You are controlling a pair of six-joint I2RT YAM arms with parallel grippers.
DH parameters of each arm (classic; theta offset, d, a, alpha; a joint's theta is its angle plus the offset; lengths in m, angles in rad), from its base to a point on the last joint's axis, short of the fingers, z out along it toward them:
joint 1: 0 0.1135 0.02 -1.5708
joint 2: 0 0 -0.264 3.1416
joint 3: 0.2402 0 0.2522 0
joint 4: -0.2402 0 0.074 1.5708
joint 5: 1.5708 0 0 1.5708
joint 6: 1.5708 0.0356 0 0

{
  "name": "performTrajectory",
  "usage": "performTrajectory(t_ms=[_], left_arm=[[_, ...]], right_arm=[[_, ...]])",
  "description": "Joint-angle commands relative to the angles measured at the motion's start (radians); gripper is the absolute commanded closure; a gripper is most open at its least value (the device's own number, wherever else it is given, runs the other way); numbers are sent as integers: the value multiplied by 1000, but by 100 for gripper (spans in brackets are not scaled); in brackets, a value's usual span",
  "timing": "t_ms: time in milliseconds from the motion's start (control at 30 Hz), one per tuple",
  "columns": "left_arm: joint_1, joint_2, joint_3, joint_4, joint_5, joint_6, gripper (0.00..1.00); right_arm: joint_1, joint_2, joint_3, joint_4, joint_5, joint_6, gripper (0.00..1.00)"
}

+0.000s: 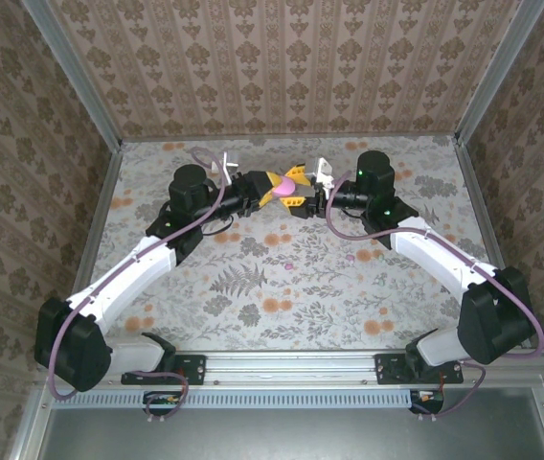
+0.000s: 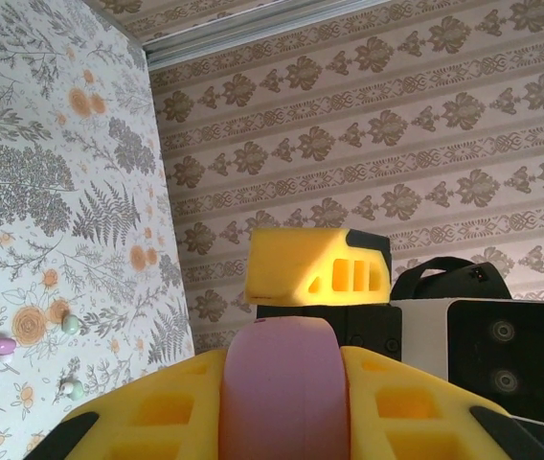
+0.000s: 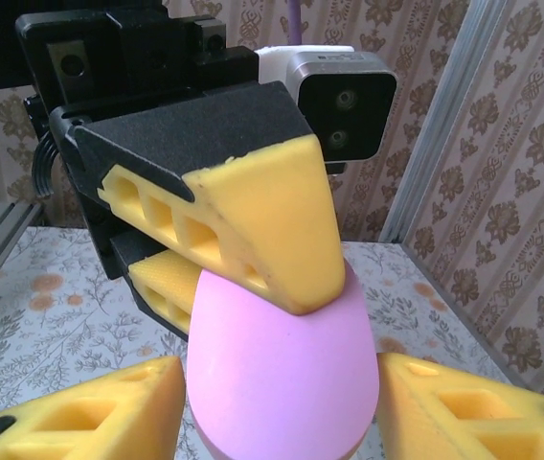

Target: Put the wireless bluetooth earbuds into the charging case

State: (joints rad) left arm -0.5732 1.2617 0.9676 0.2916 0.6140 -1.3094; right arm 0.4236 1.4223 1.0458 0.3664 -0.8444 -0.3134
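Note:
The charging case is pinched from above and below by my left gripper, so my right gripper will hold it while my left gripper opens, turns and takes the charging case's sides (image 3: 364, 379).
The pink pebble-shaped charging case (image 1: 286, 191) hangs above the far middle of the table, where both arms meet. My left gripper (image 1: 274, 189) is shut on it; in the left wrist view its yellow pads press the case (image 2: 277, 383) from both sides. My right gripper (image 3: 277, 383) comes from the opposite side, its two pads against the wide flanks of the case (image 3: 282, 364). A tiny pink earbud (image 1: 289, 264) lies on the floral tabletop nearer the arm bases, also in the left wrist view (image 2: 2, 343). The case's lid looks closed.
Two small mint-green earbuds (image 2: 71, 325) (image 2: 73, 388) lie on the table (image 1: 253, 297) near the pink bud. Patterned walls (image 1: 291, 67) with metal rails enclose the table on three sides.

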Motion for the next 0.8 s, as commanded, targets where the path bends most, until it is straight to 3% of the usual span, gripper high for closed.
performTrajectory(t_ms=[0, 300, 433, 500, 567, 767], left_arm=[[8, -16, -12, 34, 7, -7, 88], [9, -19, -21, 47, 6, -11, 86], [12, -26, -18, 33, -1, 22, 65], [18, -41, -5, -19, -15, 96, 40], [27, -71, 1, -85, -55, 206, 26], [76, -223, -79, -100, -198, 556, 15]], right_arm=[[6, -15, 16, 41, -1, 10, 44], [7, -23, 5, 41, 3, 21, 60], [6, -23, 24, -9, -21, 36, 67], [5, -23, 48, -62, -61, 51, 67], [-1, -23, 71, -113, -121, 64, 67], [-24, -4, 143, -260, -266, 137, 68]])
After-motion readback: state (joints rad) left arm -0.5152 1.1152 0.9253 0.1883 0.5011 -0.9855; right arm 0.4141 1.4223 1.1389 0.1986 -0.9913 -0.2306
